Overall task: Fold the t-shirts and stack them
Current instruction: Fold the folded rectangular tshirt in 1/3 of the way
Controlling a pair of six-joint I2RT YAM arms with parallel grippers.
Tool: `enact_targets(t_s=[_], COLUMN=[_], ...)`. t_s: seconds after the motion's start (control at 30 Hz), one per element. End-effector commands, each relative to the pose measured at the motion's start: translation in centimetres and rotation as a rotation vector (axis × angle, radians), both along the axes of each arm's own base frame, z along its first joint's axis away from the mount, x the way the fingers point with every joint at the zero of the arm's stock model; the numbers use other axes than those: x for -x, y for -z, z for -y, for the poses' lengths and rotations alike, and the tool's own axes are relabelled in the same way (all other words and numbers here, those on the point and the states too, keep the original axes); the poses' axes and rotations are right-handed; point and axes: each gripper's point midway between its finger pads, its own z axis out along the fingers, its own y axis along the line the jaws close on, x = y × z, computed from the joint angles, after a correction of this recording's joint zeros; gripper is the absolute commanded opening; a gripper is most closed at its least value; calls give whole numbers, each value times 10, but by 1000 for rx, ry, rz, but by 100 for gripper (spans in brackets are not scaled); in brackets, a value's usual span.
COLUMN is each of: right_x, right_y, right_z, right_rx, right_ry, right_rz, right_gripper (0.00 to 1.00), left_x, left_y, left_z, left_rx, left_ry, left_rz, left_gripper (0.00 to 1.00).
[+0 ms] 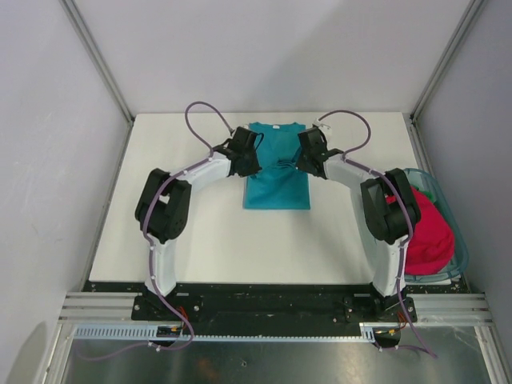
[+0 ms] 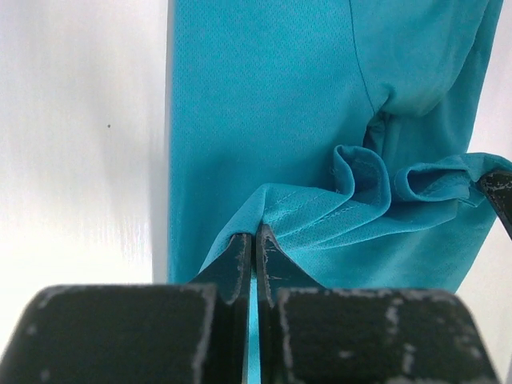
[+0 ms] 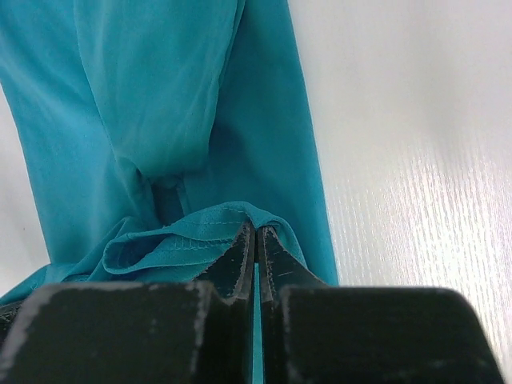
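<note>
I can see the hem bunched in folds between my grippers, so next I open my left gripper, take the hem's side corner (image 2: 218, 246) and smooth it straight before the next fold.
A teal-blue t-shirt (image 1: 276, 182) lies folded into a narrow strip at the middle of the white table (image 1: 208, 240), collar toward the far edge. My left gripper (image 1: 250, 162) is shut on a pinch of its hem at the strip's left side, seen close in the left wrist view (image 2: 254, 232). My right gripper (image 1: 303, 161) is shut on the hem at the right side (image 3: 256, 230). Between the two grips the hem (image 2: 376, 180) bunches in folds, lifted off the strip below. A magenta-red t-shirt (image 1: 422, 230) sits heaped in the basket at the right.
A translucent teal plastic basket (image 1: 445, 210) stands on the table, at its right edge, beside the right arm's elbow (image 1: 392, 210). White walls and metal frame posts enclose the table on three sides. The black mounting rail (image 1: 272, 302) runs along the near edge.
</note>
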Motion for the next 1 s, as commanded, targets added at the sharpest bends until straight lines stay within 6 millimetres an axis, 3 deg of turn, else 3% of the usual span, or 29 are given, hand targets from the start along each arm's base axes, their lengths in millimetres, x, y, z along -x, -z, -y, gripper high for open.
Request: enact_targets(t_s=[0.0, 0.6, 0.7, 0.8, 0.87, 0.97], right_x=[-21, -24, -27, -30, -31, -30], right_y=[-15, -1, -6, -18, -27, -44], right_z=[-4, 5, 5, 7, 8, 11], right_rx=[-18, 11, 5, 6, 8, 8], right_ry=[-7, 18, 14, 9, 6, 2], right_rz=[38, -14, -2, 19, 32, 58], right_gripper=[0, 0, 10, 30, 43, 53], left_x=[-23, -38, -41, -46, -49, -48], left_y=[-15, -14, -17, -30, -43, -59], left_z=[4, 2, 2, -1, -6, -12], left_rx=[18, 53, 53, 60, 67, 65], left_ry=[18, 9, 17, 20, 17, 27], left_rz=[58, 51, 62, 95, 122, 154], left_gripper=[0, 1, 15, 44, 58, 66])
